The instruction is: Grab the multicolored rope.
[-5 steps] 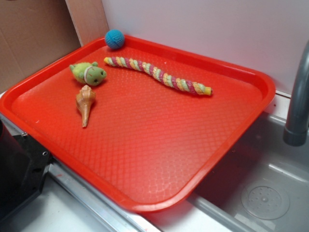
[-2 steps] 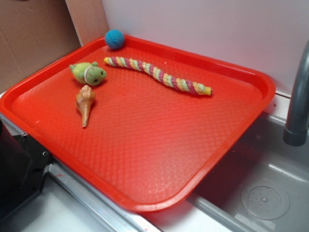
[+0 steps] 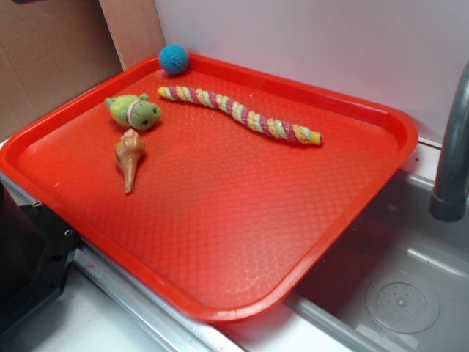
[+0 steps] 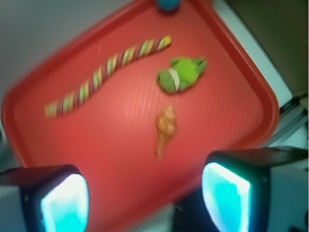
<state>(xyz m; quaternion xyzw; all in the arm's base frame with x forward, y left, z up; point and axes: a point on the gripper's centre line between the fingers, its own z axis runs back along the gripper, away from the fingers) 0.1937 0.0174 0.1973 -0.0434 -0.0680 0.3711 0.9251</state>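
The robot's gripper will next move to the multicolored rope's middle (image 3: pixel 239 111) (image 4: pixel 104 72), roughly halfway between the rope's yellow ends, and close there.
The multicolored rope (image 3: pixel 238 114) lies slightly curved across the far part of the red tray (image 3: pixel 220 235), banded yellow, pink, green and white. It also shows in the wrist view (image 4: pixel 106 75), upper left, blurred. My gripper (image 4: pixel 145 203) is open and empty, high above the tray's near edge, well away from the rope. Its two cyan-lit fingers (image 4: pixel 65 205) frame the bottom of the wrist view. The gripper does not show in the exterior view.
A green plush toy (image 3: pixel 134 111), an orange shell-shaped toy (image 3: pixel 130 156) and a blue yarn ball (image 3: pixel 174 59) lie on the tray's far left. A sink basin (image 3: pixel 396 293) with a grey faucet (image 3: pixel 451 161) is at the right. A wall stands behind the tray.
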